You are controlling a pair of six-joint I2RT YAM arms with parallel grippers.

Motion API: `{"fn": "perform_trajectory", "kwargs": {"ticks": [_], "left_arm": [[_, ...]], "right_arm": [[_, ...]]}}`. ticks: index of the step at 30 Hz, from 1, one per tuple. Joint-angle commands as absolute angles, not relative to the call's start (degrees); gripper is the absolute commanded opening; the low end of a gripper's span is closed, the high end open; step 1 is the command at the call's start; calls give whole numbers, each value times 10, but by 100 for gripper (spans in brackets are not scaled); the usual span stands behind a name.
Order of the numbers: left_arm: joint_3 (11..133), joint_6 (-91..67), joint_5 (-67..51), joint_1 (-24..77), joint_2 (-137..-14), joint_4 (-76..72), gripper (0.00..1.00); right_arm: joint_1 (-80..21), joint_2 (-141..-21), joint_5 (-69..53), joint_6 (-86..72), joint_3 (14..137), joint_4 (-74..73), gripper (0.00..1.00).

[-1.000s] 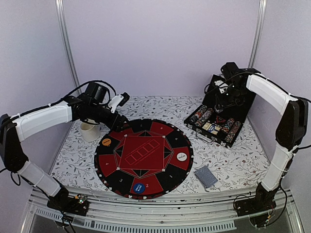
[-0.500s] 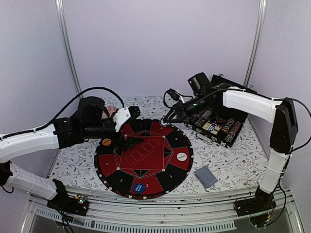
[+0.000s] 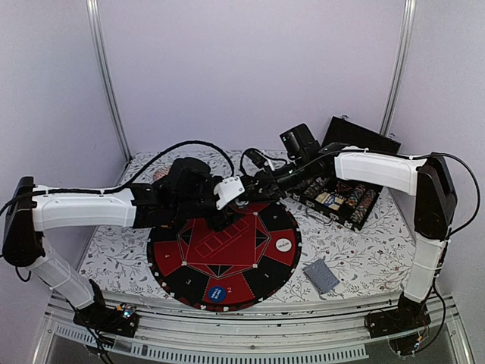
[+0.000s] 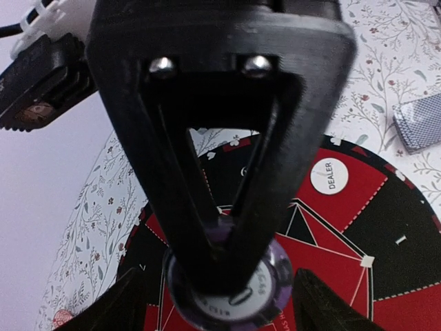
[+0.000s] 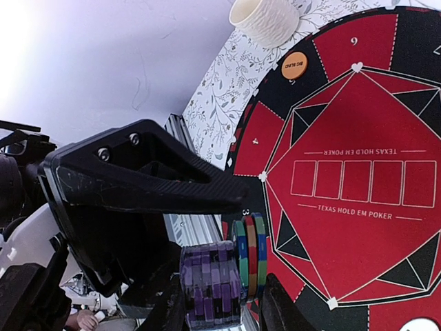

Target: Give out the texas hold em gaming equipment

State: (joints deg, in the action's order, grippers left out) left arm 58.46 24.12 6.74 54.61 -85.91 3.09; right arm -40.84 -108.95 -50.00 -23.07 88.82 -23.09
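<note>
Next, my right gripper lets go of the chip stack on the red section of the mat [image 3: 235,285], next to the blue disc, where I need to leave it.
My left gripper [image 3: 229,199] and right gripper [image 3: 254,184] meet over the far side of the round red-and-black poker mat [image 3: 250,262]. In the left wrist view the left gripper [image 4: 224,252] is open on either side of a purple striped chip [image 4: 238,300] with a white centre. In the right wrist view the right gripper [image 5: 220,303] is shut on a sideways stack of purple chips [image 5: 210,286] with green, red and blue chips [image 5: 251,255] at its end. The white dealer disc [image 3: 283,244], blue disc [image 3: 217,292] and orange disc [image 5: 294,65] lie on the mat. The grey-blue card deck [image 3: 321,275] lies right of it.
The open black chip case [image 3: 339,196] stands at the back right, under the right arm. The white cup [image 5: 265,17] stands beyond the mat's left rim and is hidden by the left arm in the top view. The left arm crosses the mat's far-left part.
The left arm has swung right from the cup side to the mat's far centre. The right arm has moved left from the case with its chips. The two grippers now meet.
</note>
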Motion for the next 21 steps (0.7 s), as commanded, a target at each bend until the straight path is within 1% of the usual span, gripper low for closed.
{"fn": "perform_trajectory", "kwargs": {"ticks": [1,5,12,14,16,17,19,20,21], "left_arm": [[617,230,87,549,-881,15,74],[627,218,65,548,-891,23,69],[636,202,56,546,-897,38,48],[636,200,56,546,-897,42,47],[636,198,57,545,-897,44,49],[635,197,56,545,-897,47,54],[635,190,51,545,-893,61,70],[634,184,49,545,-888,69,75],[631,178,45,545,-881,79,77]], "right_arm": [[-414,-1096,-517,-236,884,-201,2],[-414,-1096,-517,-237,884,-198,2],[-414,-1098,-516,-236,879,-200,3],[-414,-1098,-516,-235,879,-202,3],[-414,-1097,-513,-232,879,-206,2],[-414,-1096,-511,-231,879,-210,2],[-414,-1095,-499,-220,882,-232,3],[-414,-1094,-488,-212,882,-244,2],[-414,-1093,-482,-202,879,-253,3]]}}
